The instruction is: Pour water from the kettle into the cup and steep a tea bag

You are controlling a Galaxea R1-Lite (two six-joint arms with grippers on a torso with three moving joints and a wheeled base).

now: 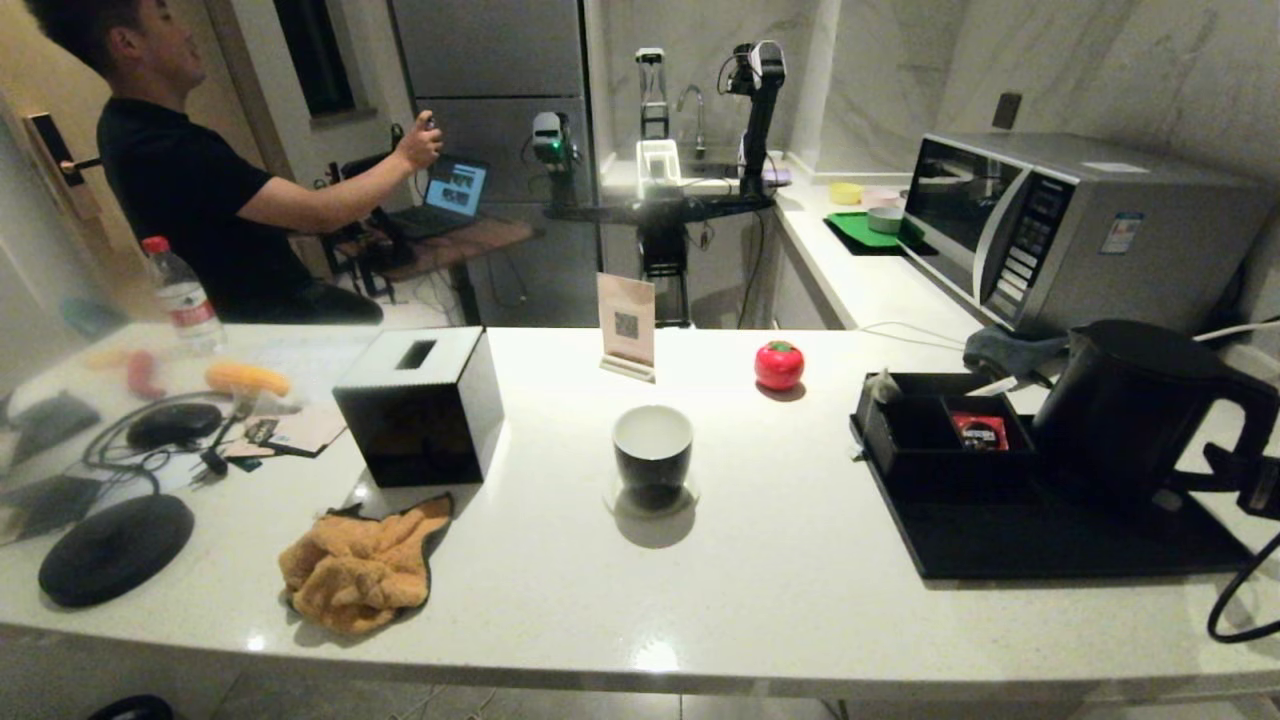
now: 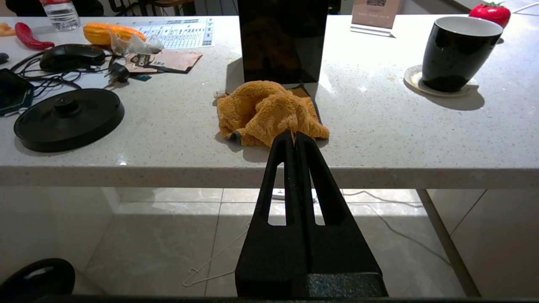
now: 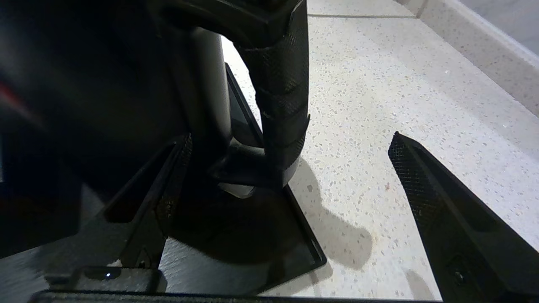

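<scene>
My right gripper is to close on the upper part of the black kettle's handle (image 1: 1258, 406) (image 3: 276, 60), near the lid of the kettle.
The black kettle (image 1: 1130, 400) stands on a black tray (image 1: 1050, 545) at the right of the counter. My right gripper (image 3: 290, 168) is open, and its fingers (image 3: 421, 185) straddle the kettle's loop handle (image 3: 282, 84) without closing on it. The cup (image 1: 652, 450), black outside and white inside, sits on a coaster at mid-counter and looks empty; it also shows as the cup (image 2: 457, 52) in the left wrist view. A tiny pale tea bag (image 1: 882, 385) rests at the far left corner of the compartment box (image 1: 940, 440). A bottle of water is visible at the far left. My left gripper (image 2: 294, 135) is shut and empty, above the counter's front edge.
A black tissue box (image 1: 420, 405) and an orange cloth (image 1: 360, 565) lie left of the cup. The kettle's base (image 1: 115, 548) sits at the far left among cables. A red tomato-shaped object (image 1: 779, 364), a card stand (image 1: 627, 325) and a microwave (image 1: 1080, 230) stand behind.
</scene>
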